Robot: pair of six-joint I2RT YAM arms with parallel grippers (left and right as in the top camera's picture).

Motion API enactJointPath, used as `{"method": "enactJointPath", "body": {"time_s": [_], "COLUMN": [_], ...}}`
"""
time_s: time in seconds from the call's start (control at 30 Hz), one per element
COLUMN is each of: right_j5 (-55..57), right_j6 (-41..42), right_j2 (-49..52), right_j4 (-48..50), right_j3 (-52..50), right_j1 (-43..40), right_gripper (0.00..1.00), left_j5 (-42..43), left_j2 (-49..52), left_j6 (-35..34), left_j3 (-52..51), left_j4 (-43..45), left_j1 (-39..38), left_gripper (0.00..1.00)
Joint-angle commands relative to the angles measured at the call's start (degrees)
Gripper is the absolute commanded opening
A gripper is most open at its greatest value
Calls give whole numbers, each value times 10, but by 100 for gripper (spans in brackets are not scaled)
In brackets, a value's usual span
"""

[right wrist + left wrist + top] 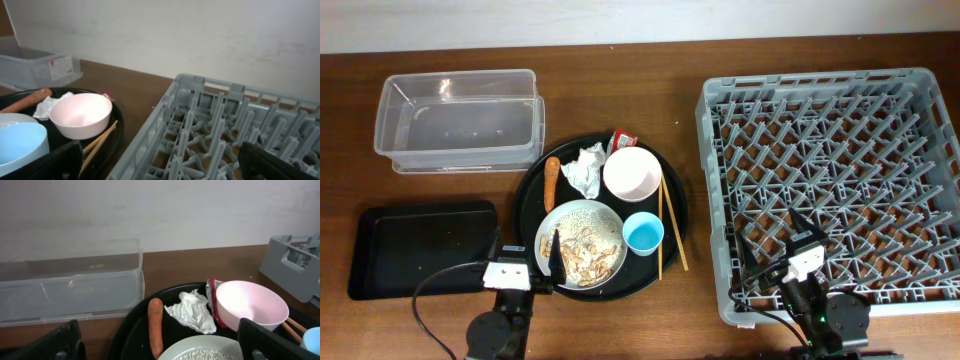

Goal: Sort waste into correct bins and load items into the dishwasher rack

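Note:
The light-blue cup is next for my left gripper, which should go to it and close on the cup's rim [632, 217] [308, 329], on the side toward the white bowl.
On a round black tray [535, 195] lie an orange carrot [551, 182], a crumpled white napkin [585, 170], a red wrapper [623, 141], a pale pink bowl [633, 174], a light-blue cup [643, 234] and a pale plate [603, 221] holding rice-like leftovers [582, 256]. The clear tub [460, 82] and the shallow black tray [420, 250] are both empty at the left. The grey rack [712, 190] stands at the right. My left gripper [525, 252] is open and empty at the plate's near edge [160, 350]. My right gripper [780, 238] is open and empty over the rack's near left part [162, 165].
Wooden chopsticks [670, 225] lie on the round tray's right side, between the bowl and the rack. In the left wrist view the carrot [155, 325], napkin [192, 311] and bowl [250, 304] lie ahead of the fingers. Cables run near the front table edge.

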Motion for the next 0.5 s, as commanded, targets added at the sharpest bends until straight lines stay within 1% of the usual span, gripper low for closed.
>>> {"method": "enactJointPath", "body": {"time_s": [0.0, 0.07, 0.17, 0.23, 0.37, 0.47], "right_j5": [-20, -55, -58, -58, -58, -59], "right_j6": [-1, 15, 61, 74, 74, 74], "right_j2": [-3, -3, -3, -3, 13, 66], "right_j4": [12, 47, 82, 83, 58, 9], "right_j3": [-5, -5, 4, 25, 92, 164], "right_j1": [-4, -4, -4, -4, -4, -4], "right_gripper": [98, 98, 98, 98, 98, 98], "left_j5": [23, 50, 80, 87, 84, 84], "left_j2": [-2, -2, -2, -2, 21, 74], "left_j6": [9, 9, 8, 8, 9, 9], "left_j3": [-4, -4, -1, 10, 66, 139], "left_j4": [29, 71, 125, 143, 125, 75], "left_j1": [2, 2, 2, 2, 2, 2], "left_gripper": [99, 99, 99, 99, 99, 99]}}
